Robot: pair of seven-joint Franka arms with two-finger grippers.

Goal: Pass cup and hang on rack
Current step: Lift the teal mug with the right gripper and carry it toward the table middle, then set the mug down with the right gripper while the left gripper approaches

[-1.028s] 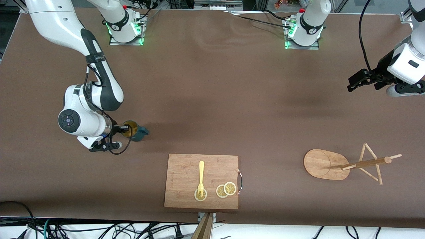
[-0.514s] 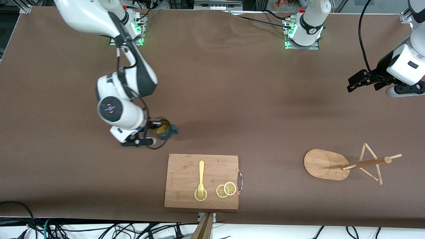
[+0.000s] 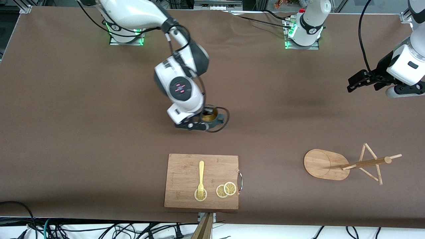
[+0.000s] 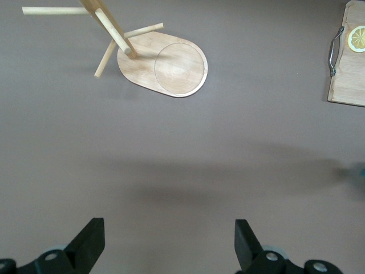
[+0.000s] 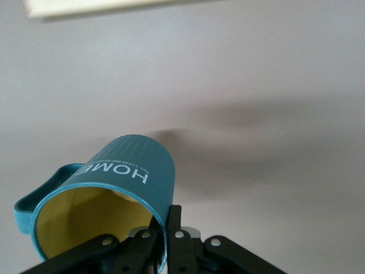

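Next, I set the cup down with my right gripper on the bare table (image 3: pixel 245 102), well nearer to my bases than the cutting board's metal handle.
My right gripper (image 3: pixel 206 120) is shut on the rim of the cup (image 3: pixel 210 116), a dark teal mug with a yellow inside, and holds it above the middle of the table. In the right wrist view the cup (image 5: pixel 114 188) shows white lettering, with one finger inside the rim and one outside. The rack (image 3: pixel 360 163), a light wooden mug tree, stands near the left arm's end of the table; it also shows in the left wrist view (image 4: pixel 162 63). My left gripper (image 3: pixel 357 81) is open and empty, waiting in the air above the table at that end.
A wooden cutting board (image 3: pixel 186 172) with a yellow fork (image 3: pixel 201 177) and lemon slices (image 3: pixel 225 190) lies near the table's front edge, nearer to the front camera than the cup. The board's corner shows in the left wrist view (image 4: pixel 349 74).
My right arm has carried the cup from its own end of the table toward the middle. The left arm has not moved.
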